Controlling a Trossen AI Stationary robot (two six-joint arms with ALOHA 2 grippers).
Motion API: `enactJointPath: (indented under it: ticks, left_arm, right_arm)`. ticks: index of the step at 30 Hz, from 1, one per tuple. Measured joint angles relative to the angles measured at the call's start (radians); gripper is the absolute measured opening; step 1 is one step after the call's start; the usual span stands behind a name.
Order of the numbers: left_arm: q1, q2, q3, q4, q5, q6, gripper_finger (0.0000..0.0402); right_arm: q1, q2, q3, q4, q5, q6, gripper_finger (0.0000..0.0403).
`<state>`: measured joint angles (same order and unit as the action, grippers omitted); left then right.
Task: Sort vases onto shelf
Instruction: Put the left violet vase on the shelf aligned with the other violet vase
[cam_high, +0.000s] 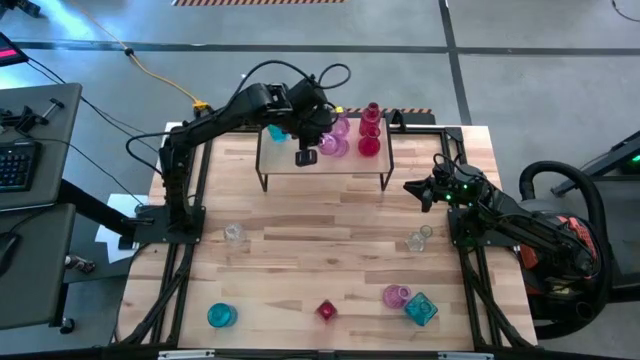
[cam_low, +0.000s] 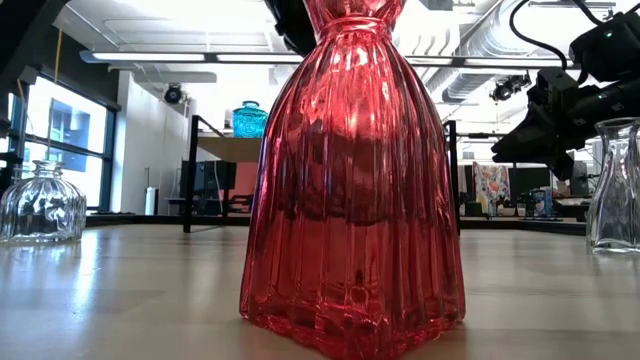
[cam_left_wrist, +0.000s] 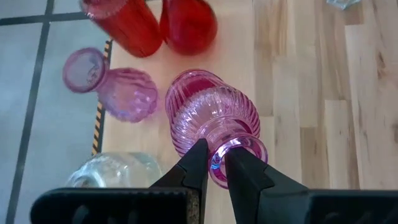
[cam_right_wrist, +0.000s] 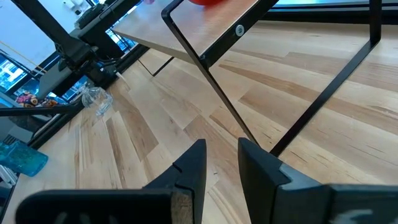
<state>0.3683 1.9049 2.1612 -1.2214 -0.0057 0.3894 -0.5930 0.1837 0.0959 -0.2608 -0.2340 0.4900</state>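
The robot's left gripper should release the pink ribbed vase on the shelf (cam_high: 342, 151) (cam_left_wrist: 213, 114) beside the nearer red vase.
The shelf (cam_high: 325, 168) stands at the table's far middle. It carries a teal vase (cam_high: 277, 131), two red vases (cam_high: 370, 140) and two pink ones. My left gripper (cam_high: 306, 155) (cam_left_wrist: 217, 168) reaches over it and is shut on the nearer pink ribbed vase (cam_left_wrist: 208, 112) (cam_high: 333, 148). My right gripper (cam_high: 425, 190) (cam_right_wrist: 222, 163) hovers low by the shelf's right legs (cam_right_wrist: 211, 68), fingers slightly apart and holding nothing. Several vases stand on the table: clear (cam_high: 234, 234), clear (cam_high: 418, 238), teal (cam_high: 221, 315), red (cam_high: 326, 310) (cam_low: 350, 200), pink (cam_high: 396, 295), teal faceted (cam_high: 421, 308). My left gripper pinches the pink ribbed vase by the rim of its mouth (cam_left_wrist: 214, 163). One finger (cam_left_wrist: 245, 171) lies over the opening and the other (cam_left_wrist: 194, 163) is outside the neck. The fingers come slanting down from above. The vase is tilted over the shelf top; its base is hidden.
The other pink vase (cam_left_wrist: 115, 90) stands close behind the held one, the two red vases (cam_left_wrist: 186, 25) stand to its right, and the teal vase (cam_left_wrist: 115, 171) stands to its left. Bare table lies between the shelf and the near row of vases. A desk with a keyboard (cam_high: 15, 165) stands left.
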Motion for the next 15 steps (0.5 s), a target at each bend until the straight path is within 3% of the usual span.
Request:
enactJointPath:
  ticks: [15]
  left_arm:
    - [0.021,0.031,0.000,0.021,0.031,0.007,0.0035]
  right_arm:
    - [0.000,0.000,0.000,0.000,0.000,0.000,0.0073]
